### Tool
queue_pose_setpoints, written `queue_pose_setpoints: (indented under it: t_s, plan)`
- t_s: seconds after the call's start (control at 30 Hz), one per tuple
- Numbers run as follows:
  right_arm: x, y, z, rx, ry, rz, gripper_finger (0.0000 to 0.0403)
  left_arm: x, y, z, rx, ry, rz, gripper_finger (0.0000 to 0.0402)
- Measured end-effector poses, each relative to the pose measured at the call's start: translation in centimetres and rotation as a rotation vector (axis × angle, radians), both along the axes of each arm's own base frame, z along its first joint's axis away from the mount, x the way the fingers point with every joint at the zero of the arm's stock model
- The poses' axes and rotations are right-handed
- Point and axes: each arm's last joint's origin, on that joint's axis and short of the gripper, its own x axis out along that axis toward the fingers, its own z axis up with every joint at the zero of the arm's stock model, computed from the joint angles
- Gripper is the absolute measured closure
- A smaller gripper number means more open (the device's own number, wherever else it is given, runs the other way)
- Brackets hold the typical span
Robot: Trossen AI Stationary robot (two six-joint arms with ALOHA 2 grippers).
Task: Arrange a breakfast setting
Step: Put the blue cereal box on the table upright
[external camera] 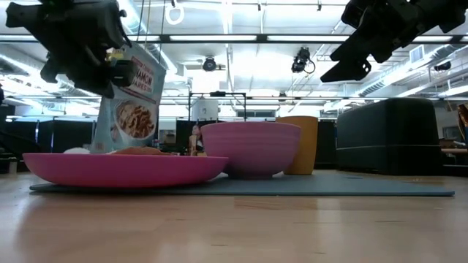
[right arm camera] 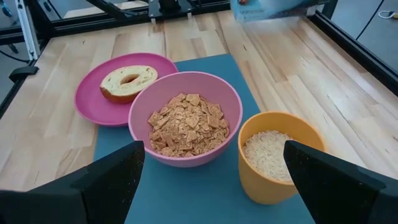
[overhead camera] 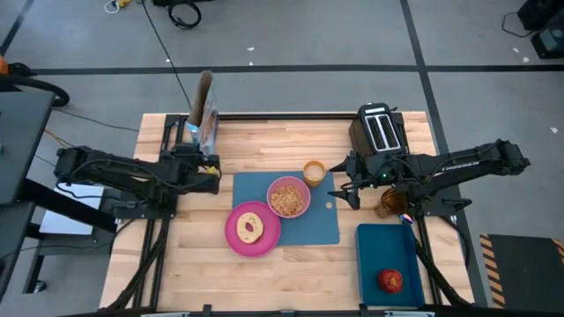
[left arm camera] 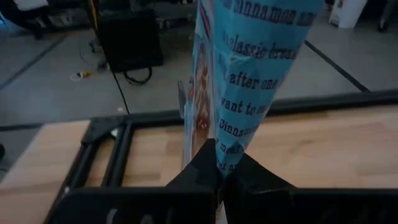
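The cereal box is slanted in the robot's left gripper, so the gripper will open its fingers to stand the box upright, then take its narrow edge (left arm camera: 241,127) and move it inward.
The blue mat (overhead camera: 291,231) lies mid-table. On it stand the pink bowl (overhead camera: 288,197) holding cereal and the amber cup (overhead camera: 315,172). The pink plate (overhead camera: 253,229) carries the bagel (overhead camera: 250,228) and overlaps the mat's left edge. The red apple (overhead camera: 391,281) lies on a darker blue tray. My left gripper (overhead camera: 208,164) is shut on a blue cereal box (overhead camera: 204,114) at the table's far left. My right gripper (overhead camera: 345,188) is open and empty, above the mat's right edge beside the cup (right arm camera: 277,155). I cannot make out the spoon. My left gripper pinches the cereal box's narrow edge (left arm camera: 227,155), high on the box, between its two fingers. The fingers come about level from the table's near side. The box stands upright, mostly below them (external camera: 131,109). The plate hides its bottom, so I cannot tell if it rests on the table.
A black toaster (overhead camera: 379,130) stands at the far right, just behind my right arm. An amber jar-like thing (overhead camera: 392,202) sits under that arm. The dark blue tray (overhead camera: 388,255) fills the near right corner. Bare wood lies at the near left.
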Motion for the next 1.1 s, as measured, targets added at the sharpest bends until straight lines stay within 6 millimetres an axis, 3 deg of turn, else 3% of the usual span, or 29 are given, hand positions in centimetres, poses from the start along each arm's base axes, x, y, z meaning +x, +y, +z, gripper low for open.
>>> queue_pose_setpoints:
  t_s: [0.27,0.67,1.1]
  plan:
    - [0.0,0.0,0.0,0.009,-0.001,-0.006,0.0009,-2.0,-0.3,-3.4,-0.033,-0.107,0.063,0.0394]
    - [0.1,0.0,0.1,0.017,-0.017,-0.010,0.0009,-1.6,0.0,-3.5,-0.049,-0.078,0.049,0.0392]
    - [0.1,0.0,0.1,0.015,-0.017,-0.001,0.0009,-0.6,0.1,-1.8,-0.105,0.019,-0.006,0.0286]
